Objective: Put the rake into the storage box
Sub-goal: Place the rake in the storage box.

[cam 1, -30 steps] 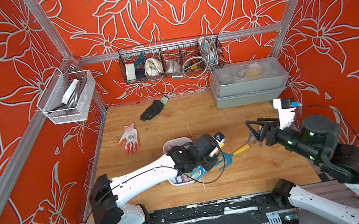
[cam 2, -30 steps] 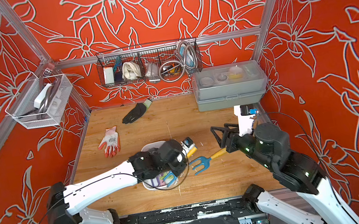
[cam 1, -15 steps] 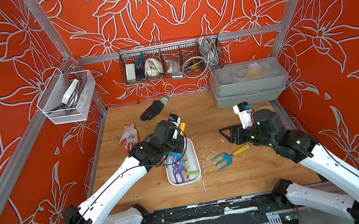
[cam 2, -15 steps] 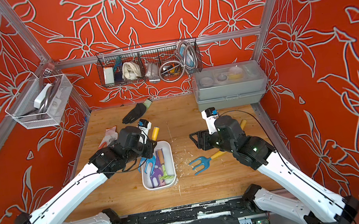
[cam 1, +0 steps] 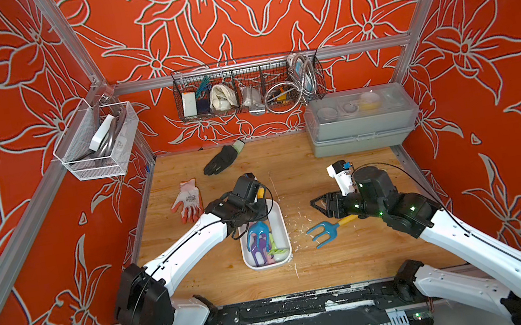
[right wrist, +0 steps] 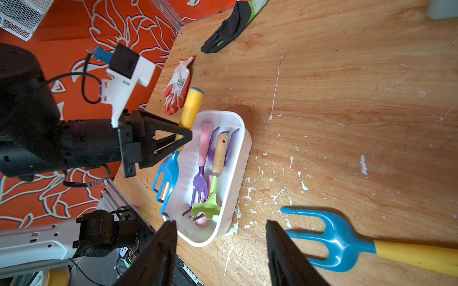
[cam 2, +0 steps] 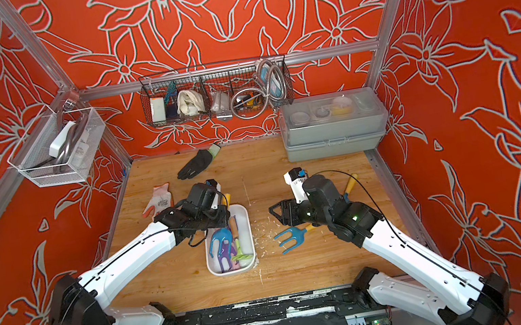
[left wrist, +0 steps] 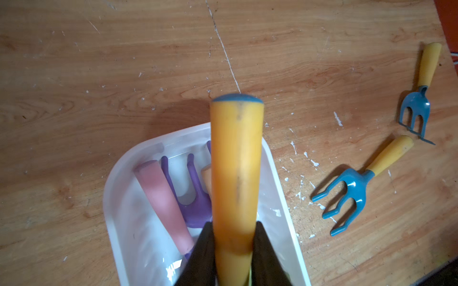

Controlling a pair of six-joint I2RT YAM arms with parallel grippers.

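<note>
I should next close my right gripper on the middle of the yellow handle (right wrist: 424, 257) of the blue fork nearest the storage box.
My left gripper (cam 1: 257, 207) is shut on the yellow handle of the rake (left wrist: 235, 161). The rake's blue head (cam 1: 258, 234) hangs over the storage box (cam 1: 283, 238), a shallow white tub in mid-table. In the right wrist view the rake (right wrist: 190, 106) slants along the storage box's (right wrist: 244, 138) rim, held by the left gripper (right wrist: 184, 136). Whether the head touches the tub I cannot tell. The tub holds a purple fork, a green rake and pink and wooden handles. My right gripper (cam 1: 317, 204) stands open to the right, empty, in both top views (cam 2: 276, 212).
A blue fork with a yellow handle (cam 1: 323, 231) lies just under my right gripper (right wrist: 220, 222), and another (left wrist: 418, 104) lies farther right. A grey case with a clear lid (cam 1: 361, 128) sits at the back right. A black glove (cam 1: 221, 159) and an orange glove (cam 1: 186, 200) lie at the back left.
The left arm has carried the rake left from the box's right side to over the box and lowered it. The right arm has come down toward the table and its jaws have narrowed a little.
</note>
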